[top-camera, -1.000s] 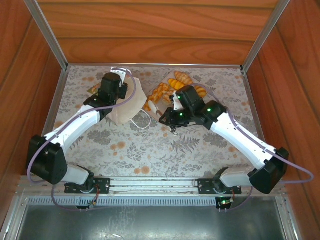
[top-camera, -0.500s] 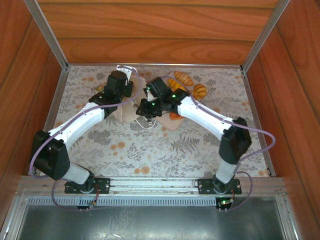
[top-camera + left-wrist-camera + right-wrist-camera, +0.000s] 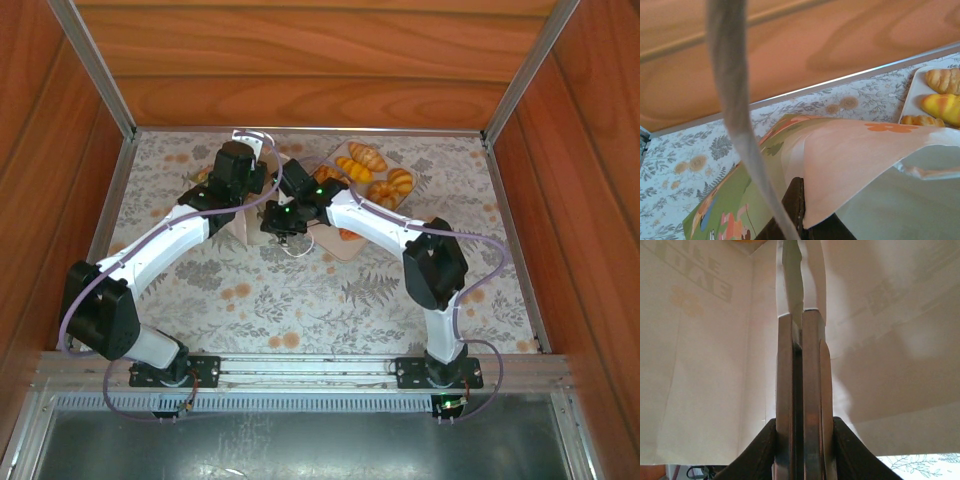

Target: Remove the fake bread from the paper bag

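Note:
The fake bread lies deep in the paper bag, past my closed right fingers, so I need to open, reach further and grip the bread's near end (image 3: 748, 246).
The paper bag (image 3: 247, 226) lies left of the pink tray, mostly hidden under both arms. My left gripper (image 3: 236, 176) is shut on the bag's upper edge and holds the mouth up; in the left wrist view the paper bag (image 3: 850, 160) is pinched in my left gripper (image 3: 807, 220), with a cord handle (image 3: 735, 115) hanging in front. My right gripper (image 3: 280, 216) is inside the bag's mouth. In the right wrist view my right gripper (image 3: 801, 270) is part open with a pair of tongs between its fingers, cream bag walls (image 3: 705, 365) all round, and an orange sliver of fake bread (image 3: 747, 241) at the top edge.
A pink tray (image 3: 415, 170) at the back right holds several pieces of fake bread (image 3: 361, 158), seen again on the tray (image 3: 912, 97) in the left wrist view. A loose cord handle (image 3: 291, 249) lies on the floral tablecloth. Wooden walls close in the back and sides.
My right arm swung left from the tray to the bag and pushed its gripper into the bag's mouth. The left gripper kept its hold on the bag's edge.

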Available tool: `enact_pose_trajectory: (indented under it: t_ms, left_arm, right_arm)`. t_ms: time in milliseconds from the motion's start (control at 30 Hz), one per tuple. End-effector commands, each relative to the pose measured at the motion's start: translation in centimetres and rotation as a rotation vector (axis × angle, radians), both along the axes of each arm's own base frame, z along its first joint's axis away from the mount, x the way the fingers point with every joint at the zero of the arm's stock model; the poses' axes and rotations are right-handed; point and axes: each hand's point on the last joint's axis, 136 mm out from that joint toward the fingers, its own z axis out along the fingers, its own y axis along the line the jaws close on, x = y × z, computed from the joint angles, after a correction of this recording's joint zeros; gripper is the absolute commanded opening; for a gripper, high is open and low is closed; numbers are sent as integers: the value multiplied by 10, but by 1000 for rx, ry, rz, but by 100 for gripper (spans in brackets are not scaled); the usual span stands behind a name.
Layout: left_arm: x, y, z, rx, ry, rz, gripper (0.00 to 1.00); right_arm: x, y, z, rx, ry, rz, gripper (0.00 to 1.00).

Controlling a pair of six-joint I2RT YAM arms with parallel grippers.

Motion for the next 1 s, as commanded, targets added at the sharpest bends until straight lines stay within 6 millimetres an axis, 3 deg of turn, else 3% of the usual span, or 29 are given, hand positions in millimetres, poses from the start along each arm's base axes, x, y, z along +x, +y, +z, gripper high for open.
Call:
enact_pose_trajectory:
  t_ms: [0, 367, 767, 967]
  left_arm:
    - [-2, -6, 17, -39, -36, -8, 0]
    - [-18, -13, 18, -55, -37, -98, 0]
    - [-21, -15, 9, -43, -23, -116, 0]
    - [-20, -19, 6, -45, -14, -123, 0]
  right_arm:
    - [2, 18, 12, 55, -14, 22, 28]
    - [24, 8, -9, 3, -8, -97, 30]
    - [33, 3, -7, 63, 23, -178, 50]
    - [40, 9, -6, 141, 60, -189, 54]
